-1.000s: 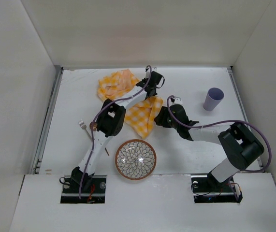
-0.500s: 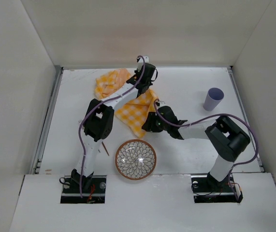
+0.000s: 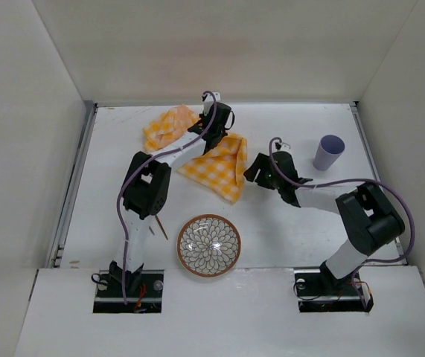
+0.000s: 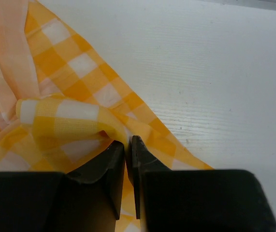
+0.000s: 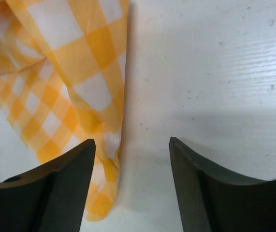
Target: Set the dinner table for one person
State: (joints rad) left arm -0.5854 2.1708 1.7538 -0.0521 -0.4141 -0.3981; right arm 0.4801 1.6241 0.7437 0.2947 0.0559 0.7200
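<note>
The cloth lies bunched beside the robot's left gripper, so the right gripper should take the cloth's folded side edge (image 3: pixel 240 159), then both grippers should lift the cloth and stretch it flat.
A yellow-and-white checked cloth (image 3: pixel 216 167) lies spread on the white dinner table (image 3: pixel 309 216), with a bunched part (image 3: pixel 164 126) at the back left. My left gripper (image 3: pixel 216 132) is shut on a fold of the cloth (image 4: pixel 70 116) at its far edge, and the left fingertips (image 4: pixel 113 150) pinch the fabric. My right gripper (image 3: pixel 249 172) is open and empty just right of the cloth. In the right wrist view the cloth's edge (image 5: pixel 94 92) lies by the left finger (image 5: pixel 75 169), with bare table between the jaws. A patterned plate (image 3: pixel 209 245) sits at the near middle.
A purple cup (image 3: pixel 329 152) stands upright at the back right. Thin cutlery (image 3: pixel 160 229) pokes out from under the left arm, left of the plate. White walls close in the table at the back and both sides.
My left gripper has dragged the cloth left and toward the back. My right gripper reached to the cloth's near edge, then drew back right and now stands open beside it.
</note>
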